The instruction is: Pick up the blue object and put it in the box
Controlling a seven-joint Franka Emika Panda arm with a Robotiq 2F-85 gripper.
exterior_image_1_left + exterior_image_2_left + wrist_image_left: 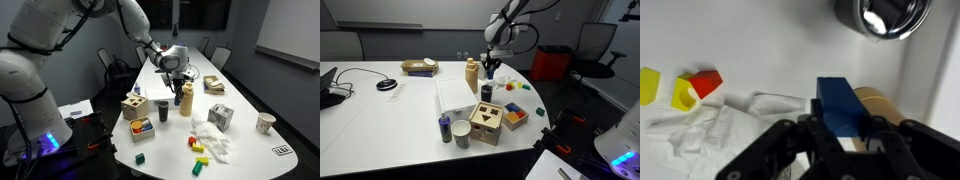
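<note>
Next, I let go of the blue object into the cut-out at the far corner (140,100) of the light wooden box.
My gripper (840,128) is shut on the dark blue block (838,105), which stands up between the two black fingers in the wrist view. Just behind it is the tan bottle (880,104). In both exterior views the gripper (177,80) (490,66) hangs above the table next to the tan bottle (186,100) (472,74), with the dark blue block between its fingers. The light wooden box with dark cut-outs (133,106) (486,124) stands on the table, apart from the gripper.
A metal cup (884,17) (163,109), a low tray of coloured blocks (142,127) (515,115), crumpled white cloth (720,125) (212,144), red and yellow blocks (695,88), a grey-white patterned tissue box (221,117) and green blocks (140,158) are on the white table (250,150), and chairs stand around it.
</note>
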